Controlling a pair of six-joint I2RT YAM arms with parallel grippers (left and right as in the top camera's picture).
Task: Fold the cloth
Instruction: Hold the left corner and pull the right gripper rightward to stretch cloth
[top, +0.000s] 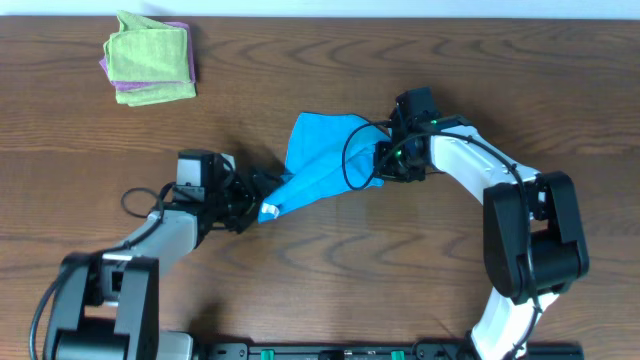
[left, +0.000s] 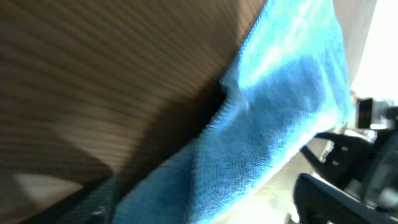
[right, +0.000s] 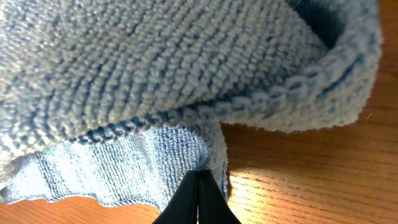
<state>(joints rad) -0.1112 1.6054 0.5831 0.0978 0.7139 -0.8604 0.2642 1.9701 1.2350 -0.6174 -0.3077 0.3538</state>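
My right gripper is pinching the bunched sky-blue cloth inside its near corner. Next, I open it, take the corner's tip (right: 224, 191) and pull the cloth straight.
The sky-blue cloth (top: 322, 160) lies bunched and partly lifted in the middle of the wooden table, stretched between both arms. My left gripper (top: 262, 205) is open at its lower left corner; the left wrist view shows the cloth (left: 267, 124) running up from the jaws. My right gripper (top: 383, 160) is shut on the cloth's right edge. In the right wrist view the closed fingertips (right: 199, 177) pinch the cloth's edge (right: 155, 81), which drapes in a fold above the table.
A folded lime-green cloth (top: 150, 55) lies on a purple folded cloth (top: 118, 92) at the table's far left corner. A black cable (top: 350, 165) loops over the blue cloth by the right arm. Bare wood (top: 330, 260) lies in front.
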